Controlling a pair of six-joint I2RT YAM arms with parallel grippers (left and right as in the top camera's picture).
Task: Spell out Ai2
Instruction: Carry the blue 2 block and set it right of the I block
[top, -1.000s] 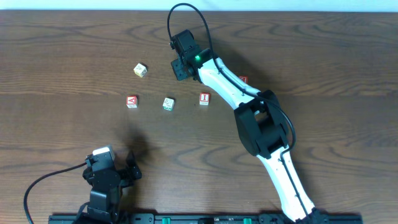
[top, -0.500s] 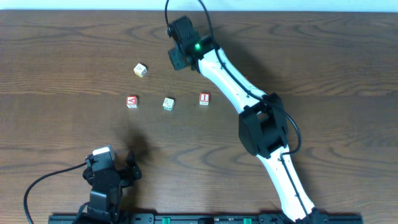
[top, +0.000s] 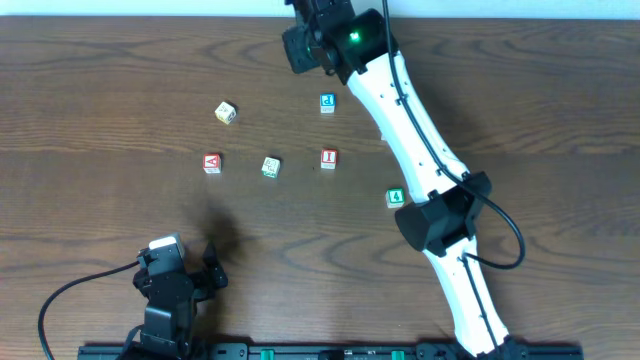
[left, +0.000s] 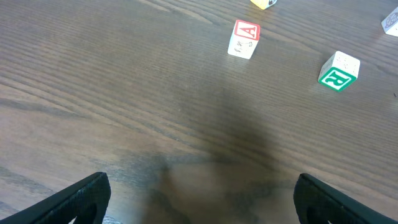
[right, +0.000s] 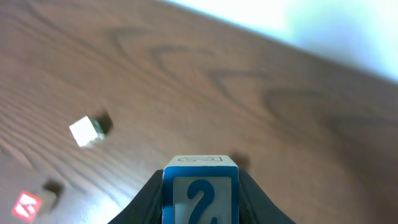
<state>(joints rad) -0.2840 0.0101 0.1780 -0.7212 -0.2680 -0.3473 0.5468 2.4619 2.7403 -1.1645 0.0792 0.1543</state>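
I need to let go of the blue "2" cube with my right gripper close beside the red "I" cube (top: 350, 159), facing away from the "A" cube.
My right gripper (right: 200, 214) is shut on the blue "2" cube (right: 200, 193) and holds it above the table. In the overhead view this gripper (top: 300, 48) is near the far edge, and it hides the cube there. The red "A" cube (top: 211, 163) and the red "I" cube (top: 328, 158) lie in a row in the middle of the table. The "A" cube also shows in the left wrist view (left: 244, 38). My left gripper (top: 190, 280) is open and empty near the front edge, and its fingers (left: 202, 205) are spread wide over bare wood.
A green-lettered cube (top: 270, 167) lies between the "A" and the "I" and also shows in the left wrist view (left: 339, 70). A yellowish cube (top: 226, 112) lies at the back left. A blue-lettered cube (top: 327, 103) and a green cube (top: 396, 198) lie beside the right arm.
My right arm has risen well up with the "2" cube in its grip. This uncovered the blue-lettered cube and the green cube. The left arm has not moved.
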